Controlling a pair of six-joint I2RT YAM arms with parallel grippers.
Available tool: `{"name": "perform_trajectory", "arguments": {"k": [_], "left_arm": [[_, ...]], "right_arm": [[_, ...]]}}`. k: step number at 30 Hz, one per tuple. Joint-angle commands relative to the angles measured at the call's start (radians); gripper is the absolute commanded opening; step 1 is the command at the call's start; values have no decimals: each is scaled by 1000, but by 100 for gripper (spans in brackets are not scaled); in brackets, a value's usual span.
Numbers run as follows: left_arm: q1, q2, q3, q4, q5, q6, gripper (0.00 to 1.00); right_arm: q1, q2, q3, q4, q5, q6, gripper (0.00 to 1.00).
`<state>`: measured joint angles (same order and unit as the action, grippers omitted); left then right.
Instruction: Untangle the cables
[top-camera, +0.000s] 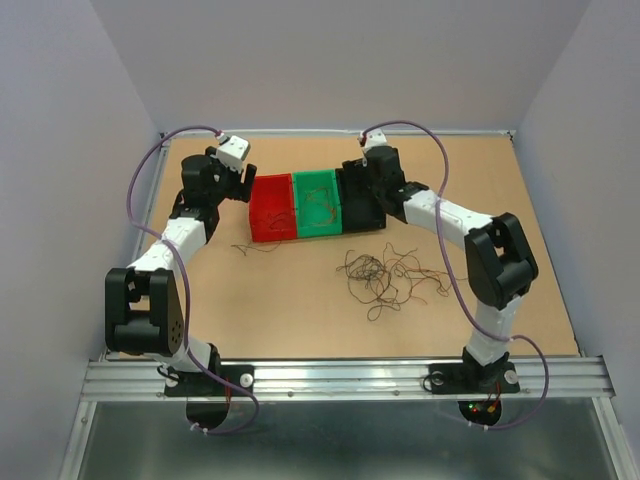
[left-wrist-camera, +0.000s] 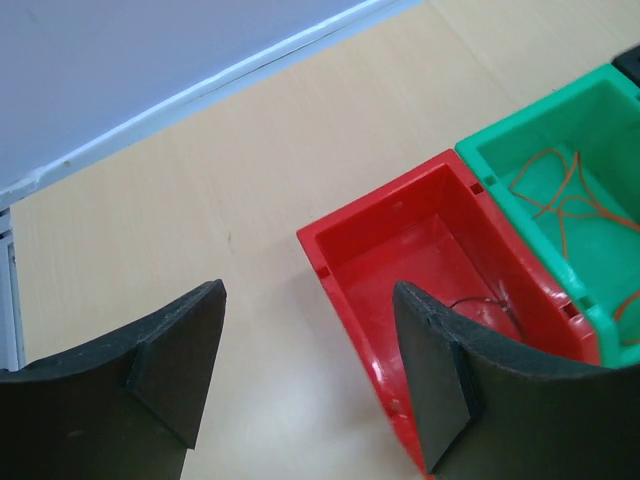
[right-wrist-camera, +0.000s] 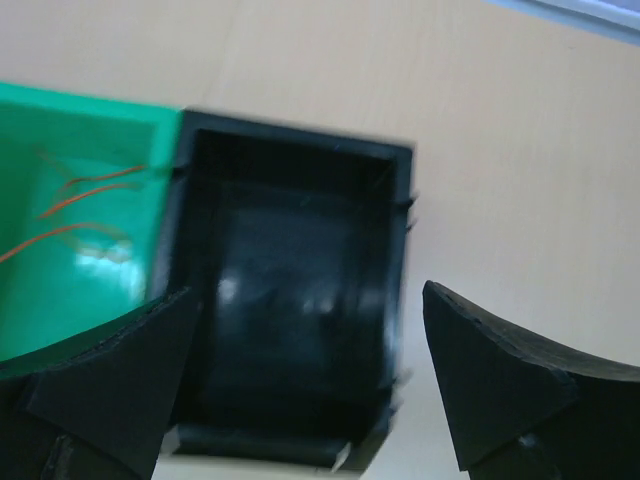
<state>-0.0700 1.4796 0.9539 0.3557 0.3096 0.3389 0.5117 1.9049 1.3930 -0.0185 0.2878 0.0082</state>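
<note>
My left gripper is going to close on the loop (top-camera: 246, 247) of the small dark strand, which lies on the table at the near side of the red bin.
A loose tangle of thin cables (top-camera: 390, 277) lies on the table in front of the bins, and a small dark strand (top-camera: 255, 247) lies near the red bin. Three bins stand in a row: red (top-camera: 272, 208), green (top-camera: 316, 203), black (top-camera: 360, 200). Thin reddish wires lie in the green bin (left-wrist-camera: 565, 200) and show in the right wrist view too (right-wrist-camera: 85, 205). A thin wire lies in the red bin (left-wrist-camera: 480, 305). My left gripper (left-wrist-camera: 310, 385) is open and empty over the red bin's left edge. My right gripper (right-wrist-camera: 305, 375) is open and empty above the black bin (right-wrist-camera: 295, 300).
White walls close the table at the back and sides (top-camera: 330, 60). A metal rail (top-camera: 340, 375) runs along the near edge by the arm bases. Lilac cables run along both arms.
</note>
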Motion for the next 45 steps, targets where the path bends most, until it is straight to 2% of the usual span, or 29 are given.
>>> {"name": "perform_trajectory", "arguments": {"k": [1,2,7,9,12,15,20,25,27,30,35,40,42,44,45], "left_arm": [[1,-38,-9,46,-21,2,79],[1,-28,-9,45,-18,-3,79],[1,-10,-1,20,-6,11,79],[1,-19,-1,-6,25,20,79],[-1,-51,-24,-14,61,15,79],[-1,-77,-50,0,82,11,79],[1,-94,-81,48,91,11,79],[1,-119,-115,84,82,-1,80],[1,-127,-125,104,62,-12,80],[1,-134,-135,124,39,-18,80],[1,-148,-152,150,20,-28,79],[3,-160,-161,155,25,-28,79],[3,-166,-165,158,25,-28,80],[4,-171,-173,161,25,-24,80],[3,-171,-175,163,26,-23,80]], "right_arm": [[42,-177,-121,98,-96,94,99],[42,-234,-200,138,-131,122,99],[47,-354,-365,192,-267,210,94],[94,-385,-435,228,-329,216,90],[169,-388,-483,276,-352,188,90],[273,-324,-499,308,-326,193,85],[398,-227,-453,357,-195,265,85],[491,-123,-390,408,-57,324,97],[495,-77,-379,445,-29,443,97],[504,-23,-402,599,-10,589,97],[557,115,-279,669,166,694,99],[562,229,-181,767,240,762,100],[562,273,-132,764,269,763,92],[562,283,-127,758,280,770,64],[562,261,-138,756,275,766,46]]}}
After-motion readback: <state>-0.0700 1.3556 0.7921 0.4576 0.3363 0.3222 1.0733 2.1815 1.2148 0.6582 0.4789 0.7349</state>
